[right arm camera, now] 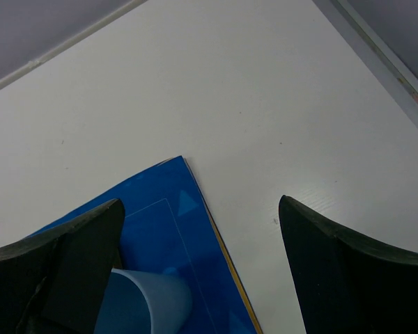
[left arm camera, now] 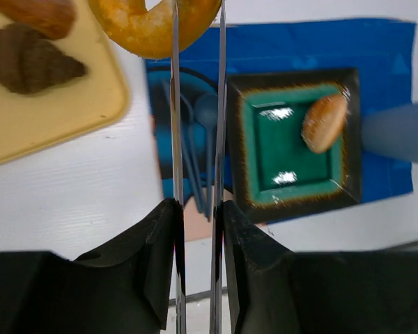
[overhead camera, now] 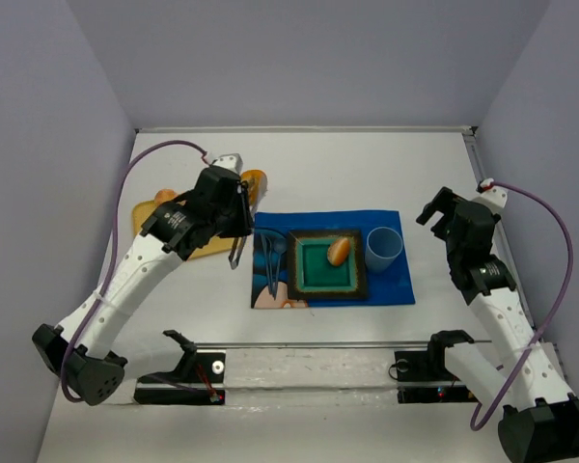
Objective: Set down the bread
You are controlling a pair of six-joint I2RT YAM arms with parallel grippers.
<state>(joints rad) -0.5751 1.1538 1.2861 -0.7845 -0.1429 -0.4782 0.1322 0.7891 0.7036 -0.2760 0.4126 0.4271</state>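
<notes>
Next, I release the bagel from my left gripper on the square green plate (overhead camera: pixel 314 264) (left arm camera: pixel 273 150) next to the roll, toward the blue cutlery.
My left gripper (left arm camera: pixel 197 205) is shut on a pair of metal tongs (left arm camera: pixel 175 125), whose two strips run forward to the ring-shaped bagel (left arm camera: pixel 143 31) and pinch its right side. In the top view the bagel (overhead camera: pixel 255 179) sits just beyond the left gripper (overhead camera: pixel 241 207), by the far right corner of the yellow board. An oval orange-tan roll (left arm camera: pixel 324 123) lies in the right part of the square green plate (left arm camera: pixel 292 202); the top view shows the same roll (overhead camera: pixel 339 251) and plate (overhead camera: pixel 295 265). My right gripper (right arm camera: pixel 200 205) is open and holds nothing, near the mat's far right corner.
A yellow cutting board (left arm camera: pixel 56 104) to the left carries a dark croissant (left arm camera: pixel 28 62) and another brown piece (left arm camera: pixel 38 12). The plate rests on a blue mat (overhead camera: pixel 386 285) with blue cutlery (overhead camera: pixel 273 260) on its left and a light blue cup (overhead camera: pixel 384 248) on its right.
</notes>
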